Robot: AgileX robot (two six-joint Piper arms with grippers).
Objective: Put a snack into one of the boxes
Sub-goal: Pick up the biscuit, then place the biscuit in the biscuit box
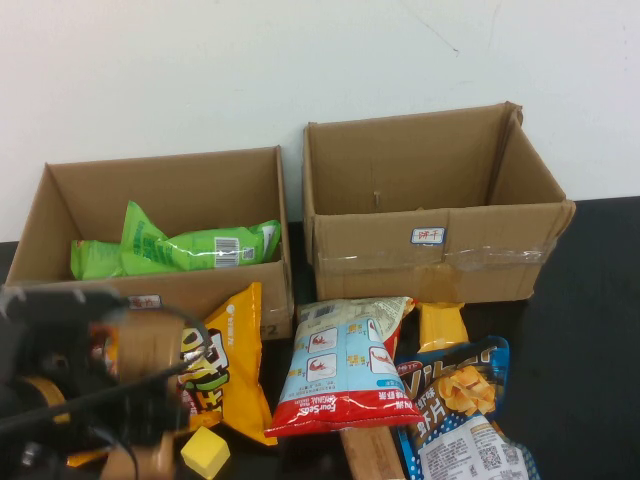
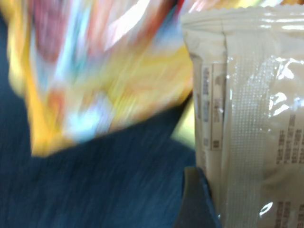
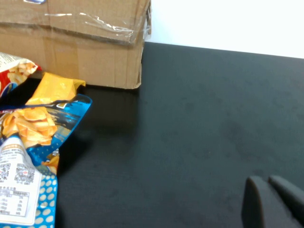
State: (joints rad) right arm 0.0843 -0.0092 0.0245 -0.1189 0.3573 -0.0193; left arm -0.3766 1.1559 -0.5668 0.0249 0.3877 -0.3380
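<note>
The beige snack packet will drop in the empty-looking box's end [image 1: 358, 198] nearest the green snack bags, from my left gripper.
My left gripper [image 1: 135, 385] is at the front left, over the table and in front of the left box [image 1: 40, 215]. It is shut on a beige snack packet [image 2: 247, 123], which shows as a tan shape in the high view [image 1: 140, 345]. One dark finger [image 2: 194, 199] presses its edge; the other is hidden behind it. The left box holds green snack bags [image 1: 190, 248]. The right box [image 1: 430, 250] shows nothing inside. My right gripper [image 3: 268, 197] is shut and empty, low over bare black table to the right of the right box; it is out of the high view.
Loose snacks lie in front of the boxes: a yellow bag [image 1: 235, 360], a pale blue and red bag [image 1: 340, 370], a blue chips bag [image 1: 455, 400], a small yellow packet [image 1: 442, 325], a brown packet [image 1: 372, 452] and a yellow cube [image 1: 205, 452].
</note>
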